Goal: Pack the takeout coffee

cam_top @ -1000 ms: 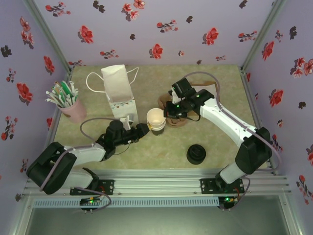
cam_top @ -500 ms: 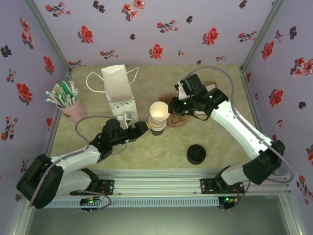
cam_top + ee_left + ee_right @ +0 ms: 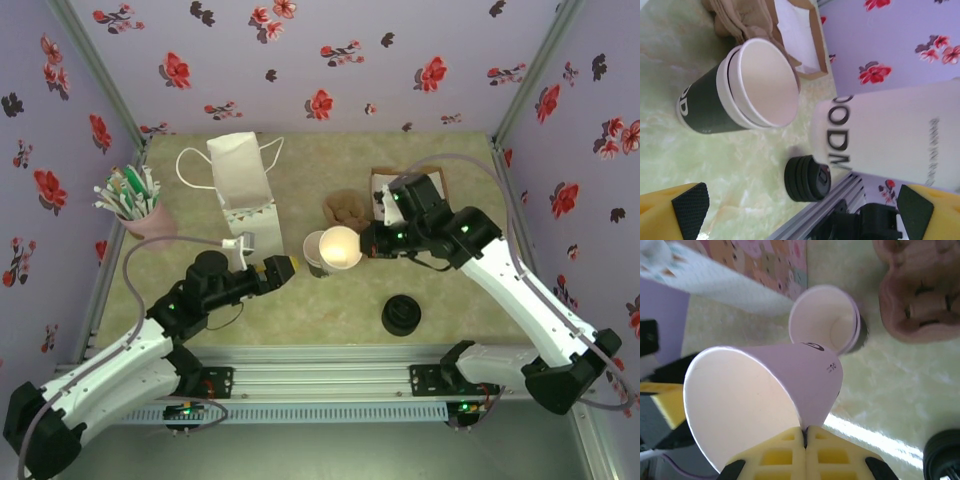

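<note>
My right gripper needs to set the white paper cup down on the table [image 3: 331, 313] [image 3: 853, 402] between the stack of cups and the front rail.
The takeout coffee is out of view. My right gripper [image 3: 366, 243] [image 3: 805, 434] is shut on the rim of a lidless white paper cup [image 3: 340, 247] [image 3: 765, 390] [image 3: 890, 135]. It holds the cup tilted above the table, just right of a dark-walled stack of lidless cups [image 3: 314, 254] [image 3: 715, 102] [image 3: 825, 320]. My left gripper [image 3: 276, 268] [image 3: 801, 204] stands open to the left of that stack, apart from it, with nothing between its fingers.
A stack of black lids [image 3: 400, 315] [image 3: 807, 177] sits near the front rail. A white paper bag [image 3: 240, 185] stands at the back left beside a pink cup of stirrers [image 3: 135, 210]. A brown cup carrier [image 3: 347, 208] and a napkin box [image 3: 378, 178] lie behind the cups.
My left gripper has opened and drawn back to the near left, off the cup stack. My right gripper has pulled the white cup out of the stack and carried it right.
</note>
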Robot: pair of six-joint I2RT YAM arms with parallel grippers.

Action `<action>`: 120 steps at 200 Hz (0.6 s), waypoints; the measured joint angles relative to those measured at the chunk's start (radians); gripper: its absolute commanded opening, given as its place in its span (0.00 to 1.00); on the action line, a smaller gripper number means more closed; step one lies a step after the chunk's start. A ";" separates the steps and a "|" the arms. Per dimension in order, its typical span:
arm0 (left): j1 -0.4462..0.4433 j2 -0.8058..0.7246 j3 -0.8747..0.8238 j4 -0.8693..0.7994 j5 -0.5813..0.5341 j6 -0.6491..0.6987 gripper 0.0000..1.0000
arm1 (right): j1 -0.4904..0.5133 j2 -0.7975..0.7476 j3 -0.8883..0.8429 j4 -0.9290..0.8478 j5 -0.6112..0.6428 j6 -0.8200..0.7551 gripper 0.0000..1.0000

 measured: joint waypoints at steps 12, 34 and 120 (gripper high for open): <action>-0.026 -0.002 0.013 -0.039 -0.013 0.008 0.99 | 0.023 -0.009 -0.044 0.000 0.005 0.001 0.04; -0.072 -0.002 0.027 -0.098 -0.041 0.028 0.99 | 0.063 -0.017 -0.144 0.005 0.014 0.016 0.05; -0.147 0.033 0.046 -0.142 -0.108 0.077 0.99 | 0.119 -0.008 -0.412 0.191 0.016 0.132 0.07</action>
